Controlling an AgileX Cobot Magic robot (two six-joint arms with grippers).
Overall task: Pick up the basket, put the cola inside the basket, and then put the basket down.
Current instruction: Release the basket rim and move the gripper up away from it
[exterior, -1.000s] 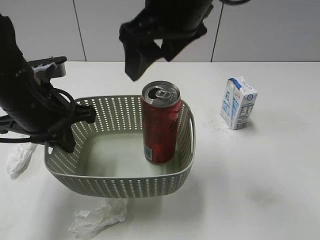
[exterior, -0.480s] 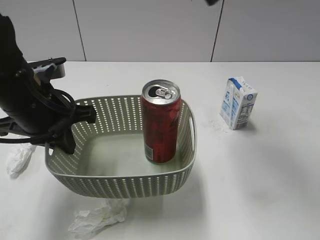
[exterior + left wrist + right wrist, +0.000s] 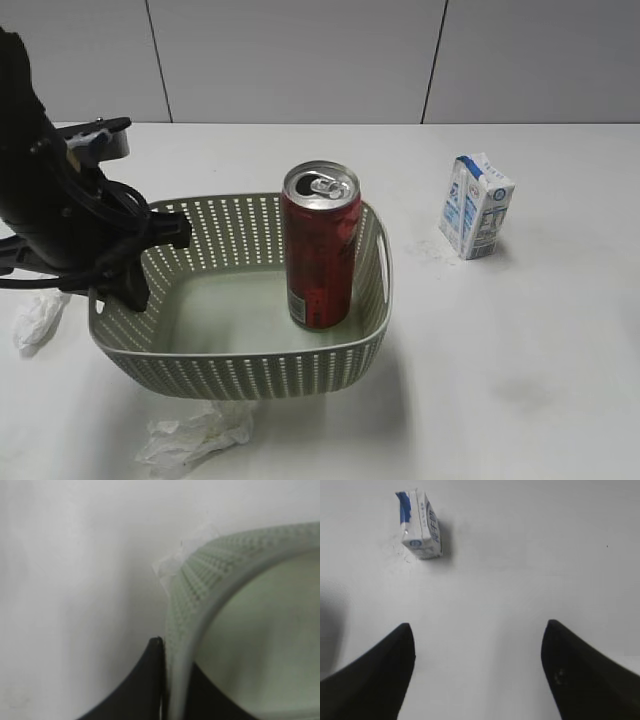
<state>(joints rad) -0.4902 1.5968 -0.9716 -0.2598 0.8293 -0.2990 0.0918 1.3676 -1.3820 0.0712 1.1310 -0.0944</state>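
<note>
My left gripper has the pale green basket. It will let go of it on the table (image 3: 271,268) between the crumpled white wrappers and the milk carton.
The pale green basket (image 3: 250,372) is in the middle of the exterior view, held wholly clear of the table. My left gripper (image 3: 135,272) is shut on its left wall. In the left wrist view the two black fingers (image 3: 176,652) pinch the perforated basket wall (image 3: 210,565). The red cola can (image 3: 320,250) stands upright inside the basket, near its right wall. My right gripper (image 3: 478,624) is open and empty over bare table. It is out of the exterior view.
A blue-and-white milk carton (image 3: 477,206) stands on the table to the right of the basket and shows in the right wrist view (image 3: 420,525). Crumpled white wrappers lie in front of the basket (image 3: 195,432) and at its left (image 3: 38,318).
The right arm, above the cola a second ago, has gone up out of the exterior view. The basket has sunk slightly in the left gripper. The cola stays standing inside.
</note>
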